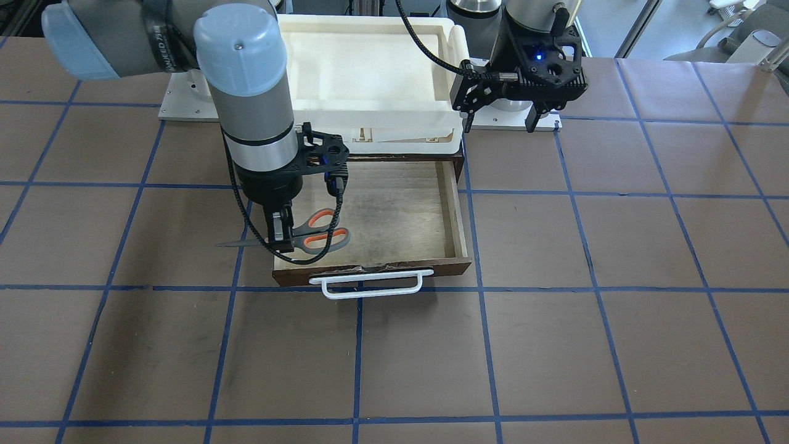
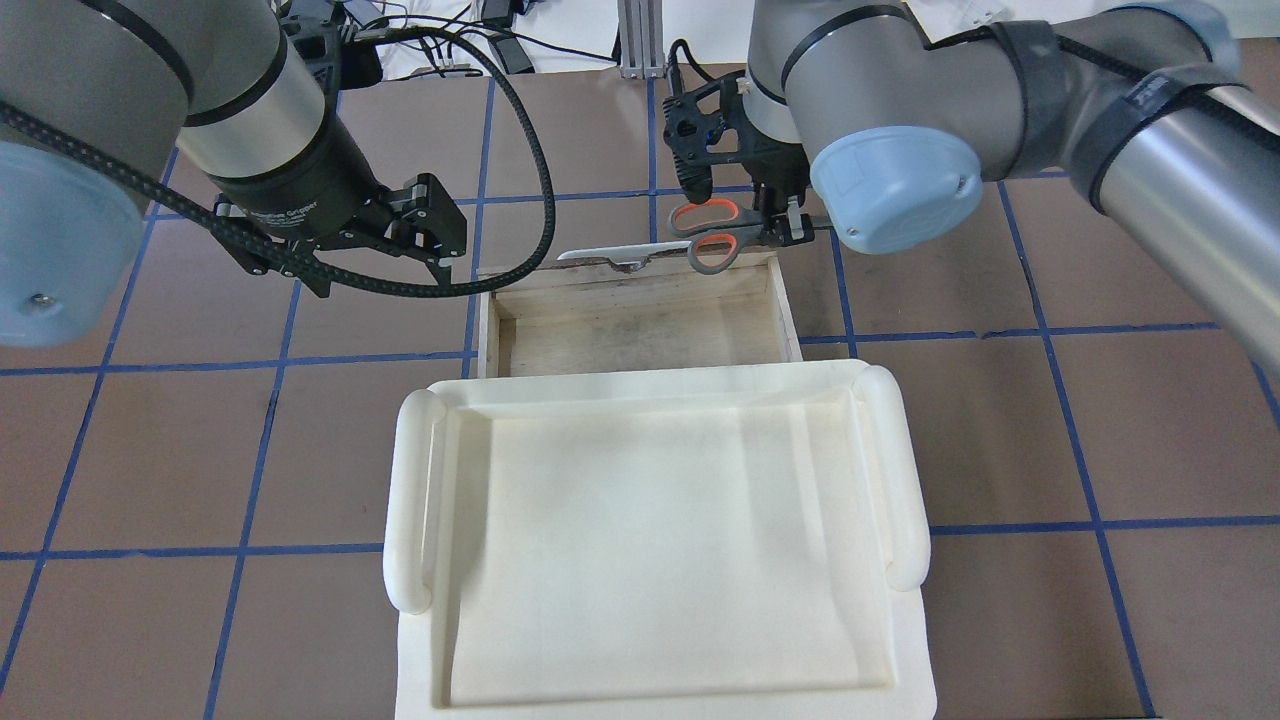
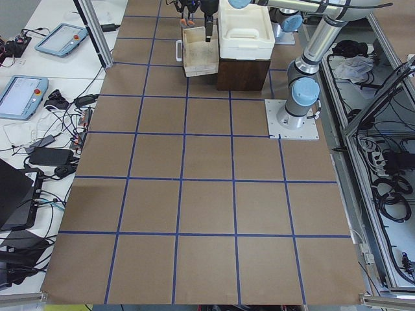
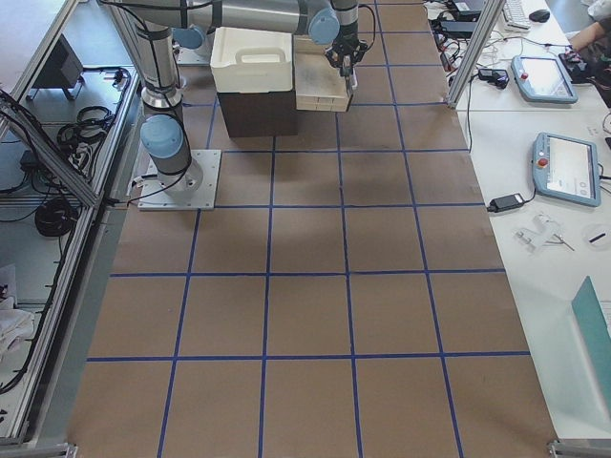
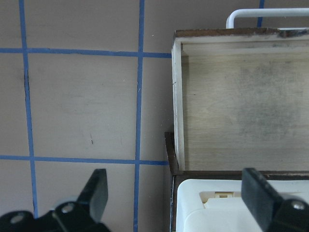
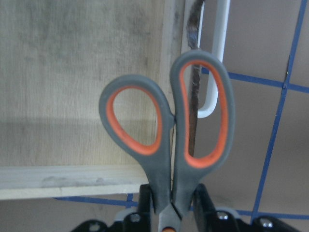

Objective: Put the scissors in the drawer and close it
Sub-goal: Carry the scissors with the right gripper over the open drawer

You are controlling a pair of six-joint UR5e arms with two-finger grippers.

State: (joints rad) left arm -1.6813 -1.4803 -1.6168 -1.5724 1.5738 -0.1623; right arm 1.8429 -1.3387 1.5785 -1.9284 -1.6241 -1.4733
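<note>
The scissors will go down from my right gripper onto the drawer's plywood bottom just behind its white bar handle (image 1: 359,241) (image 6: 110,47).
The scissors (image 1: 317,231), grey handles lined orange, hang in my right gripper (image 1: 280,239), which is shut on them near the pivot. Their handles are above the front corner of the open drawer (image 1: 394,209) on my right side. The silver blades (image 1: 237,244) stick out sideways past the drawer's side wall. The right wrist view shows the scissors (image 6: 169,121) over the drawer's plywood floor (image 6: 82,63) and white bar handle (image 6: 219,53). In the overhead view my right gripper (image 2: 782,226) holds the scissors (image 2: 712,235). My left gripper (image 5: 178,193) is open and empty beside the drawer's back corner.
A white plastic tray (image 2: 410,500) sits on the dark cabinet (image 3: 243,74) that the drawer slides out of. The drawer's white bar handle (image 1: 370,285) faces away from me. Brown table with blue grid lines lies all around. My left gripper (image 1: 500,120) hovers beside the tray.
</note>
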